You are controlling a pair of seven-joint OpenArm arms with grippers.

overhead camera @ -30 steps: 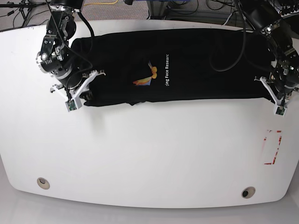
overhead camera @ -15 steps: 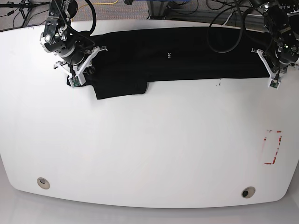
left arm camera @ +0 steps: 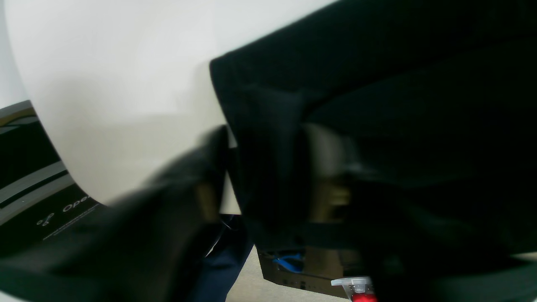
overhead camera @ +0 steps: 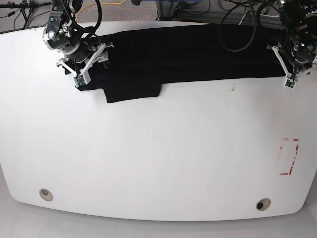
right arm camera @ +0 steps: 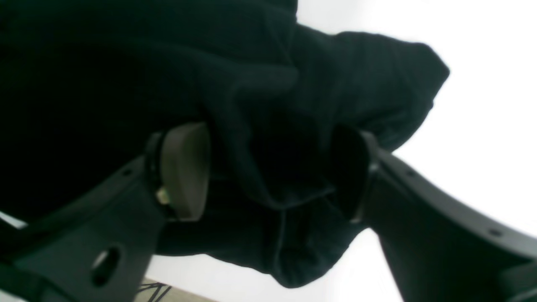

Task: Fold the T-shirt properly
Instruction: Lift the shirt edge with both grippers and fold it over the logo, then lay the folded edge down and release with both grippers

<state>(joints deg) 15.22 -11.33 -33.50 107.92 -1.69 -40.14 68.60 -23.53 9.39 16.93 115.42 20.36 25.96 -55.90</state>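
Note:
The T-shirt hangs over the near edge of the table, so my left gripper needs to grab the T-shirt's end (overhead camera: 270, 67) and pull it toward the middle of the table together with my right gripper.
The black T-shirt (overhead camera: 188, 54) lies in a long band along the table's near edge, with one flap (overhead camera: 132, 92) sticking out toward the middle of the table. In the base view my right gripper (overhead camera: 84, 69) is at the shirt's left end and my left gripper (overhead camera: 287, 69) at its right end. The right wrist view shows my right gripper (right arm camera: 268, 172) open, a loose bunch of T-shirt (right arm camera: 105, 63) between its spread fingers (right arm camera: 184, 172). In the blurred left wrist view my left gripper (left arm camera: 268, 188) stands open around a fold of T-shirt (left arm camera: 398, 84).
The white table (overhead camera: 158, 158) has a red marking (overhead camera: 289, 156) at the right of the base view and two round holes (overhead camera: 45, 194) (overhead camera: 263, 204) near the far edge. Cables and equipment crowd the space behind the near edge.
Both arms carried the shirt's far edge toward the near side, folding it over so the print is hidden. Both grippers went from shut to open.

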